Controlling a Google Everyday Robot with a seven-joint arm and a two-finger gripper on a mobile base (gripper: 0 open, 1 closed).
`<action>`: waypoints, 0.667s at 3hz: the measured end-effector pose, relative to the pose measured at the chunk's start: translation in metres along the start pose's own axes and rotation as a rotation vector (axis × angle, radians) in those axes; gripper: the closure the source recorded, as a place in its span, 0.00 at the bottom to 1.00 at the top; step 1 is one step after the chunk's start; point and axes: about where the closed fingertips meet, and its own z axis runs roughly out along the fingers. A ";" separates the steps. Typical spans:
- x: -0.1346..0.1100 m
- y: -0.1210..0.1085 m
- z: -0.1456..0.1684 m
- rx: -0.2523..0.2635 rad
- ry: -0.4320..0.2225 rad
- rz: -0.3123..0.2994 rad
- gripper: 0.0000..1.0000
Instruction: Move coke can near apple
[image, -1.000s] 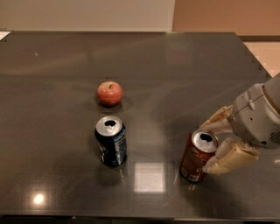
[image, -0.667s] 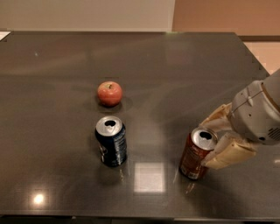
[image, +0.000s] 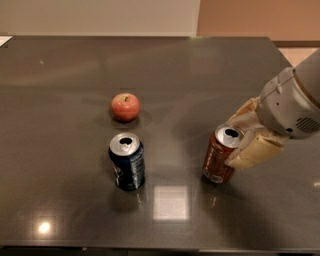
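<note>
Next, I set the coke can on the table (image: 157, 127) close beside the apple, on its side facing my arm, with my gripper.
The coke can (image: 218, 159), red-brown with a silver top, stands tilted at the right of the dark table (image: 60, 90). My gripper (image: 235, 142) comes in from the right and is shut on the can's upper part. One tan finger (image: 252, 151) lies in front of the can and the other (image: 244, 113) behind it. The apple (image: 125, 106), small and red-orange, sits left of centre, well to the left of the can and a little farther back.
A dark blue can (image: 127, 161) with an open silver top stands just in front of the apple. The table's far edge meets a pale wall, and its right edge runs behind my arm (image: 292, 102).
The coke can and my gripper have moved together up the picture and slightly left. The can leans about as much as before. The apple and the blue can have not moved.
</note>
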 end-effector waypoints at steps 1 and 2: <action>-0.015 -0.035 0.001 0.036 0.010 0.025 1.00; -0.035 -0.071 0.014 0.052 0.003 0.050 1.00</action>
